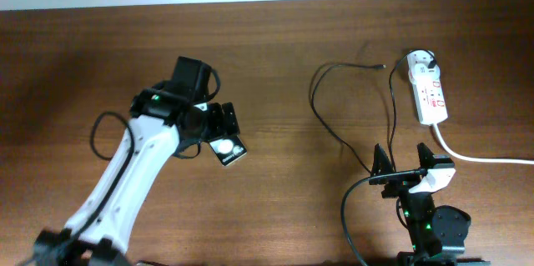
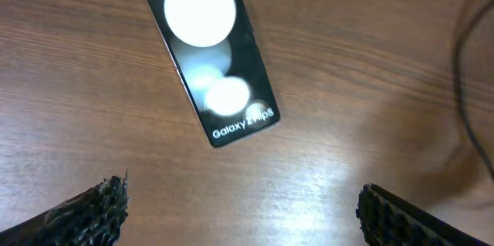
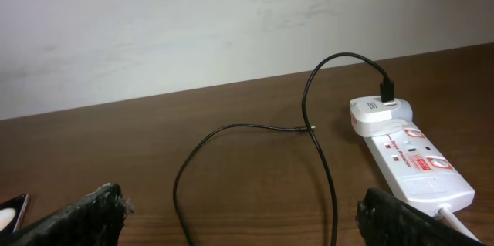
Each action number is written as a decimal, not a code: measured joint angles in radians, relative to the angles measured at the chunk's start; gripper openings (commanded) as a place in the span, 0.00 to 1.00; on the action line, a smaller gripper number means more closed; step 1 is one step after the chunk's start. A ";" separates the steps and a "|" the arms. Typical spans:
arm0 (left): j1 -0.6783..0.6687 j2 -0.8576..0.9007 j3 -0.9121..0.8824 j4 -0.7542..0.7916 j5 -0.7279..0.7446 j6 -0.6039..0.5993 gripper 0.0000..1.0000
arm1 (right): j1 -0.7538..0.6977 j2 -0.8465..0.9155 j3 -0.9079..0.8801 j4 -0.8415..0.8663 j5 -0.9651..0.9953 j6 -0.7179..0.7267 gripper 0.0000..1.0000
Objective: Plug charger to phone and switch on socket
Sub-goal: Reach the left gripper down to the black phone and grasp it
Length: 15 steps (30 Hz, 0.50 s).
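Observation:
I lower my left gripper to the phone next and close it across the phone's middle (image 1: 219,136) (image 2: 207,44), with one finger on each long side.
The phone (image 1: 228,150) is a black slab with two white circles, lying flat on the wooden table. In the left wrist view the phone (image 2: 216,53) lies just ahead of my open, empty left gripper (image 2: 243,215), which hovers over it (image 1: 219,126). The white socket (image 1: 430,92) lies at the far right, with the charger's white plug head (image 1: 421,60) seated in its far end. The charger's thin black cable (image 1: 321,112) loops over the table, and its connector tip (image 1: 384,67) lies free. My right gripper (image 1: 403,159) is open and empty, nearer than the socket (image 3: 413,157) and the cable (image 3: 328,176).
A thick white cord (image 1: 484,158) runs from the socket's near end off to the right edge. A pale wall (image 3: 193,30) rises behind the table's far edge. The phone's corner (image 3: 11,213) shows at the far left of the right wrist view.

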 measured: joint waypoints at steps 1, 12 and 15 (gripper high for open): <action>0.000 0.046 0.001 0.005 -0.006 -0.004 0.99 | 0.000 0.000 0.000 0.000 0.000 -0.001 0.99; 0.000 0.136 0.100 -0.020 -0.117 -0.045 0.99 | 0.000 0.000 0.000 0.000 0.000 0.000 0.99; 0.000 0.136 0.100 -0.012 -0.118 -0.048 0.99 | 0.000 0.000 0.000 0.000 0.000 0.000 0.99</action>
